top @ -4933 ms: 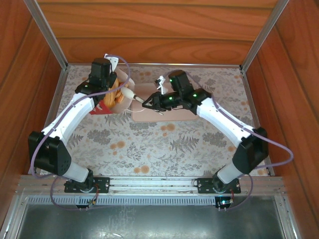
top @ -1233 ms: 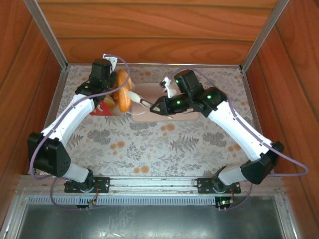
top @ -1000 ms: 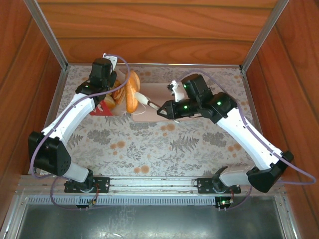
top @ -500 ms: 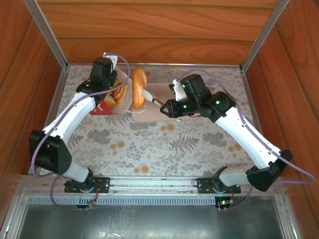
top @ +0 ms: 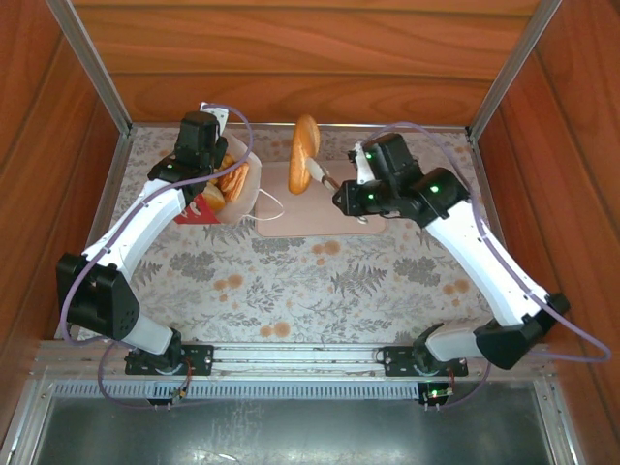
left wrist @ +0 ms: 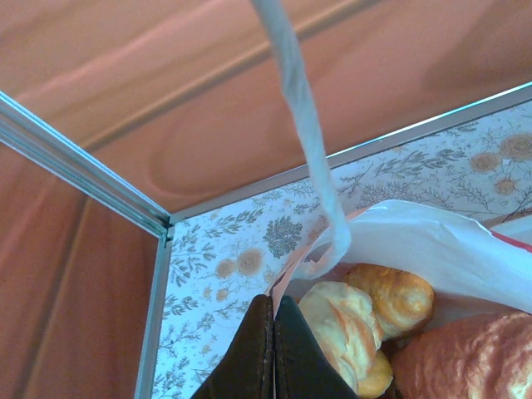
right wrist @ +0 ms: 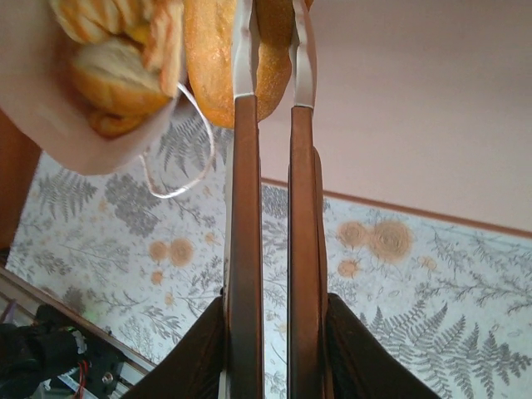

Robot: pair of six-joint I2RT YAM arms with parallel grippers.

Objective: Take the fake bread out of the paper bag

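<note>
The oval golden loaf will go down from my right gripper onto the pink tray's end [top: 273, 205] [right wrist: 270, 96] beside the paper bag.
The white paper bag [top: 235, 197] with a red band lies tipped at the table's back left, its mouth toward the middle. Several pieces of fake bread [top: 232, 178] show in its mouth, among them a pale bun [left wrist: 349, 324] and a croissant [left wrist: 397, 296]. My left gripper [left wrist: 273, 301] is shut on the bag's rim [left wrist: 293, 278], and a string handle [left wrist: 304, 133] hangs in front of it. My right gripper [right wrist: 273, 33] is shut on an oval golden loaf [top: 303, 155], held in the air over the far edge of the pink tray [top: 334, 221], clear of the bag.
The pale pink tray [right wrist: 416, 100] lies flat on the floral cloth [top: 320, 291] right of the bag. Wooden walls and metal rails [left wrist: 83, 179] close in the back and both sides. The bag's other string handle [right wrist: 179, 166] dangles over the cloth.
The right gripper has drawn the oval loaf out of the bag's mouth, carrying it up and to the right over the tray. The left gripper has kept its hold on the bag.
</note>
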